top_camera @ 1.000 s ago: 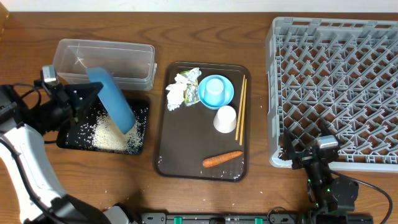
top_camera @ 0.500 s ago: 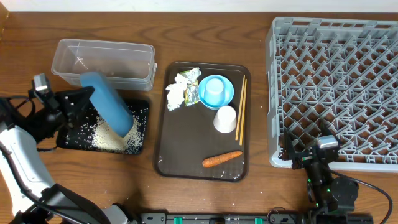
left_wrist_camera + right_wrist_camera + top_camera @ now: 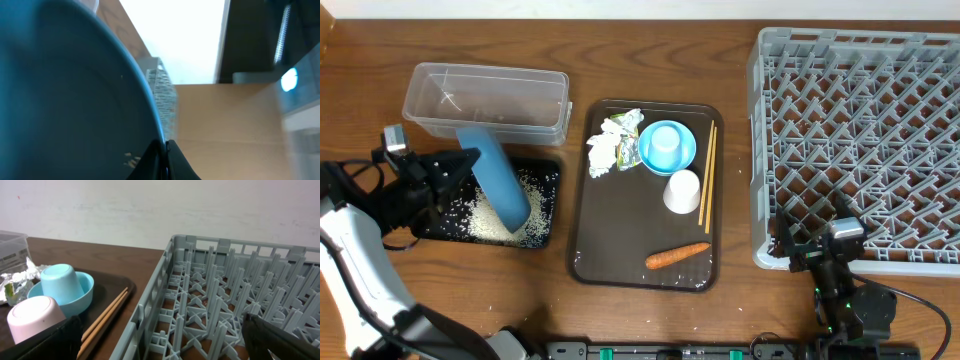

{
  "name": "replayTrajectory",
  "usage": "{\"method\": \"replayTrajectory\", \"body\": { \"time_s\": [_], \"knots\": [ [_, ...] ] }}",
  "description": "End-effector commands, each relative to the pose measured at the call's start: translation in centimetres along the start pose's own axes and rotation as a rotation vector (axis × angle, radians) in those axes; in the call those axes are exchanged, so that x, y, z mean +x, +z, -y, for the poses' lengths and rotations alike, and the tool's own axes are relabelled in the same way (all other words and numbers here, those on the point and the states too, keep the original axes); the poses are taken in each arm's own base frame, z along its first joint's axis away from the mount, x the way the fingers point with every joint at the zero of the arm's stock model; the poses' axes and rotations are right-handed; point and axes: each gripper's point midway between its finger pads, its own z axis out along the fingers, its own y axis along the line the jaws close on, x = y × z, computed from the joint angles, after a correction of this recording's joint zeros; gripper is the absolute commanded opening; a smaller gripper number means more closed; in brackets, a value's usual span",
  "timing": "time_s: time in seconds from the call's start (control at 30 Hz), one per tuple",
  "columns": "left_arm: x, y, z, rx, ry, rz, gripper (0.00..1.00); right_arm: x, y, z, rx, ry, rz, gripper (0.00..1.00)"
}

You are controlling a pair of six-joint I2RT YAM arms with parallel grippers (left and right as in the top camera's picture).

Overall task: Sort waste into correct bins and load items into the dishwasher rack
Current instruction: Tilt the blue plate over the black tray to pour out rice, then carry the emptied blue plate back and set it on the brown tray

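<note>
The large dark-blue bowl, now tipped over the black tray, will be let go by my left gripper on the dark-brown serving tray's bare area (image 3: 624, 229) beside the carrot.
My left gripper (image 3: 458, 168) is shut on the rim of the large dark-blue bowl (image 3: 496, 178). It holds the bowl tipped on edge over the black tray (image 3: 552, 172), where a pile of white rice (image 3: 492, 222) lies. In the left wrist view the bowl (image 3: 65, 100) fills the left side, its rim pinched between the fingers (image 3: 150, 161). The clear tub (image 3: 485, 98) stands behind the tray. My right gripper (image 3: 817, 255) is open at the front left corner of the grey rack (image 3: 860, 140), with nothing between its fingers (image 3: 280, 336).
A dark-brown serving tray (image 3: 582, 250) holds crumpled paper and foil (image 3: 615, 142), a pale-blue bowl (image 3: 667, 147) with a cup inside, a whitish cup (image 3: 682, 192), chopsticks (image 3: 708, 180) and a carrot (image 3: 677, 255). The rack's wall (image 3: 150, 305) stands close before the right wrist.
The left gripper and the dark-blue bowl have shifted a little toward the table's front over the black tray, and the bowl now stands steeper. The right arm has not moved.
</note>
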Motion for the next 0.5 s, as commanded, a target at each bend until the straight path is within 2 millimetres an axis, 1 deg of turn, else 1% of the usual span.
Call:
{"method": "replayTrajectory", "body": {
  "time_s": [0.0,0.03,0.13,0.23,0.3,0.4,0.47],
  "knots": [
    [-0.6,-0.6,-1.2,-0.173,0.079,0.047,0.06,0.0,-0.1,0.4,0.017,-0.015,0.001,0.99],
    [-0.6,-0.7,-1.2,-0.187,0.053,0.054,0.06,0.0,-0.1,0.4,0.016,-0.015,0.001,0.99],
    [0.0,-0.3,1.1,-0.073,0.075,0.035,0.06,0.0,-0.1,0.4,0.016,-0.015,0.001,0.99],
    [0.9,0.1,2.5,-0.034,0.095,0.014,0.06,0.0,-0.1,0.4,0.016,-0.015,0.001,0.99],
    [2.0,0.7,3.5,-0.026,0.133,-0.013,0.06,0.0,-0.1,0.4,0.017,-0.015,0.001,0.99],
    [4.2,1.9,5.5,-0.015,0.235,-0.069,0.06,0.0,-0.1,0.4,0.016,-0.015,0.001,0.99],
    [5.4,2.6,5.4,-0.089,0.289,-0.089,0.06,0.0,-0.1,0.4,0.016,-0.015,0.001,0.99]
  ]
}}
